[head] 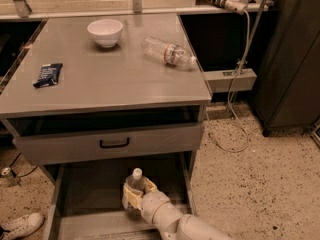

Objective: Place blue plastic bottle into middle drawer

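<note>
I will let go of the plastic bottle standing upright on the grey bottom near the centre of the open middle drawer (137,205) with my gripper.
The clear plastic bottle (134,183) stands upright with its white cap up, over the floor of the open middle drawer (85,194), a wide grey metal drawer pulled out of the cabinet. My gripper (134,198) is shut around the bottle's lower body, with the white arm reaching in from the bottom right. The bottle's label and base are hidden by the gripper.
The shallower drawer with a black handle (114,143) sits just above, slightly pulled out. On the cabinet top lie a clear ribbed bottle (167,52), a white bowl (105,32) and a dark snack packet (48,74). A shoe (20,226) lies on the floor at left.
</note>
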`<action>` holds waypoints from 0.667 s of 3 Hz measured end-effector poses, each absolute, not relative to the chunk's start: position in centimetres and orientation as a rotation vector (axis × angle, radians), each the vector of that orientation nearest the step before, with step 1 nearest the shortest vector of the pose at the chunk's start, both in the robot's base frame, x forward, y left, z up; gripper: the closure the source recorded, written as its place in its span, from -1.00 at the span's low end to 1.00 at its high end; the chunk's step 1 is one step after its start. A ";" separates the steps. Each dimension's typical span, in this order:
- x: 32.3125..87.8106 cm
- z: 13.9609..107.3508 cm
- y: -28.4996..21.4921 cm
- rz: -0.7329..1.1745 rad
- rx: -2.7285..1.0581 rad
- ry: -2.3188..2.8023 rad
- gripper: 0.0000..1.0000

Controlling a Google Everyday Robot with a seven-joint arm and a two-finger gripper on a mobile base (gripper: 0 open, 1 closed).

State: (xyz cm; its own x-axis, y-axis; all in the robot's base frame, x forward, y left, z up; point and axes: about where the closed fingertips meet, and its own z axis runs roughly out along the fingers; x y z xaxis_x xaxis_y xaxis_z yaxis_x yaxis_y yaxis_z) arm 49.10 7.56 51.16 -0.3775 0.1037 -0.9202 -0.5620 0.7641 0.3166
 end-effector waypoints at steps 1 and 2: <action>49.7 50.2 7.1 0.713 -0.334 1.823 1.00; 49.9 49.6 6.8 0.674 -0.338 1.806 1.00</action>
State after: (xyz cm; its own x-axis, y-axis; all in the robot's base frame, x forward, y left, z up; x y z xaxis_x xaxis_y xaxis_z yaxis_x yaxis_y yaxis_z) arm 49.91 6.84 49.59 -0.3354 0.1001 -0.9368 -0.5384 0.7956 0.2778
